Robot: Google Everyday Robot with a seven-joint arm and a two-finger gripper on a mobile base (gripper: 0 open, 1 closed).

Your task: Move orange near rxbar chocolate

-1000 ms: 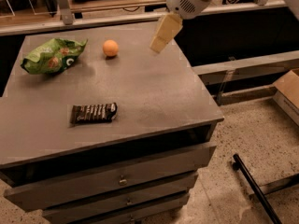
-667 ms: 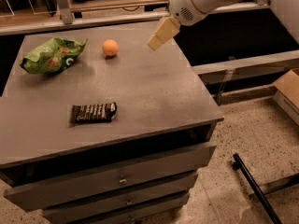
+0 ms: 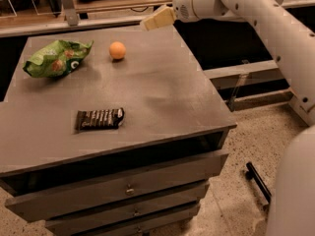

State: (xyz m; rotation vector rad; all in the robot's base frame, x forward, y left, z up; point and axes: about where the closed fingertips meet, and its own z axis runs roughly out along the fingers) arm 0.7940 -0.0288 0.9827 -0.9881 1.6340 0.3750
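The next step for my gripper is to go down to the orange's sides [image 3: 117,51], beside the green snack bag, and close there.
The orange [image 3: 117,50] sits on the grey tabletop [image 3: 162,87] toward the back, left of centre. The rxbar chocolate [image 3: 99,119], a dark wrapper with white lettering, lies flat nearer the front left, well apart from the orange. My gripper [image 3: 156,19] hangs above the table's back edge, up and to the right of the orange, touching nothing. The white arm [image 3: 256,14] reaches in from the right.
A crumpled green snack bag [image 3: 57,58] lies at the back left of the table. Drawers [image 3: 128,188] front the cabinet below. A low shelf [image 3: 241,75] stands to the right and a dark bar [image 3: 258,181] lies on the speckled floor.
The gripper has moved left and slightly up along the table's back edge, closer to the orange. The orange, the bar and the bag have not moved.
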